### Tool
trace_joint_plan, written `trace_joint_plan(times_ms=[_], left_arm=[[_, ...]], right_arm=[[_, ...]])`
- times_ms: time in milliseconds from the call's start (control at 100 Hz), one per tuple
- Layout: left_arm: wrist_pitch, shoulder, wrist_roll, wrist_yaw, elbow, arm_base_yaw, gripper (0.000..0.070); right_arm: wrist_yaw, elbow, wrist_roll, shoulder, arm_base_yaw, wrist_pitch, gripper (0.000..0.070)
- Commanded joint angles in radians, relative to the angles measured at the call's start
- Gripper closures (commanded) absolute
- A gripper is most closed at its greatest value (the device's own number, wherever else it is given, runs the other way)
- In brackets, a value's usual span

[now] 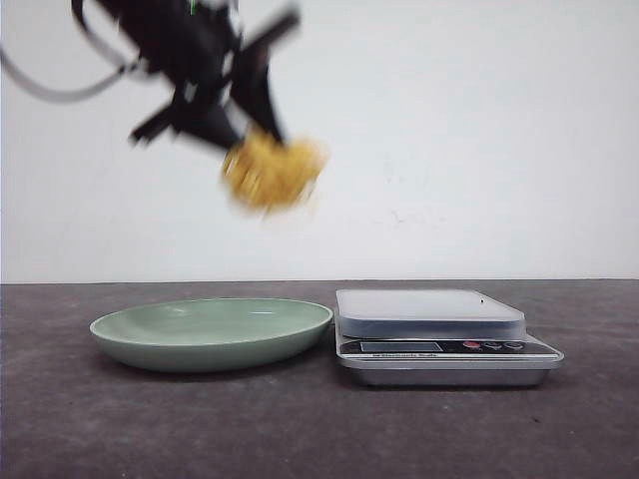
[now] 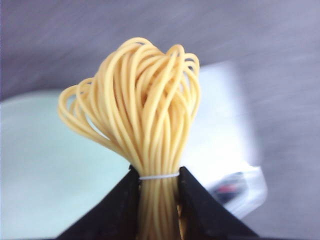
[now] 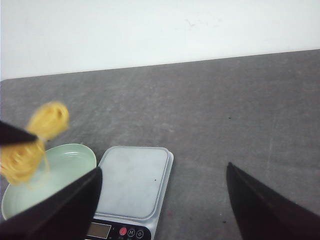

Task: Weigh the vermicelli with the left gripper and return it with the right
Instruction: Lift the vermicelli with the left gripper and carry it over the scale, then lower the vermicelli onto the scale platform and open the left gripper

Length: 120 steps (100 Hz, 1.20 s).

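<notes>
The vermicelli will go down from my left gripper on the middle of the scale's bare platform (image 1: 424, 305) (image 2: 204, 132), behind the display.
The vermicelli (image 1: 272, 172) is a nest of yellow-orange strands, held high in the air above the pale green plate (image 1: 130, 334). My left gripper (image 1: 245, 140) is shut on it. In the left wrist view the black fingers (image 2: 117, 207) squeeze the bundle (image 2: 140, 105) at its white tie. The scale (image 1: 394, 314) stands to the right of the plate with nothing on its platform. My right gripper (image 3: 162, 182) is open and holds nothing; it is held back away from the scale (image 3: 145, 165), and in its view the vermicelli (image 3: 35, 142) shows blurred over the plate (image 3: 75, 162).
A dark grey tabletop (image 1: 319, 429) carries the plate and scale. A plain white wall (image 1: 479, 140) stands behind. The scale's display and buttons (image 1: 439, 346) face the front.
</notes>
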Motion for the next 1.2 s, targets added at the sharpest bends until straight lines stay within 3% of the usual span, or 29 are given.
trace_joint_plan(times_ms=[0, 90, 460, 820, 1190], left_arm=[[0.029, 0.021, -0.044, 0.054, 0.021, -0.025, 0.0696], [0.097, 0.023, -0.104, 0.094, 0.032, -0.048, 0.0696], [0.326, 0.171, -0.267, 0.093, 0.032, -0.112, 0.0696], [0.376, 0.35, -0.267, 0.093, 0.032, -0.112, 0.0696], [0.385, 0.365, -0.258, 0.052, 0.032, -0.111, 0.0696]], right_arm=[[-0.002, 0.014, -0.011, 0.003, 0.002, 0.006, 0.0219], [-0.002, 0.014, -0.01, 0.003, 0.002, 0.006, 0.0219], [-0.002, 0.014, -0.008, 0.003, 0.002, -0.002, 0.0219], [-0.003, 0.014, -0.008, 0.003, 0.002, -0.008, 0.0219], [-0.003, 0.014, -0.008, 0.003, 0.002, -0.011, 0.0219]])
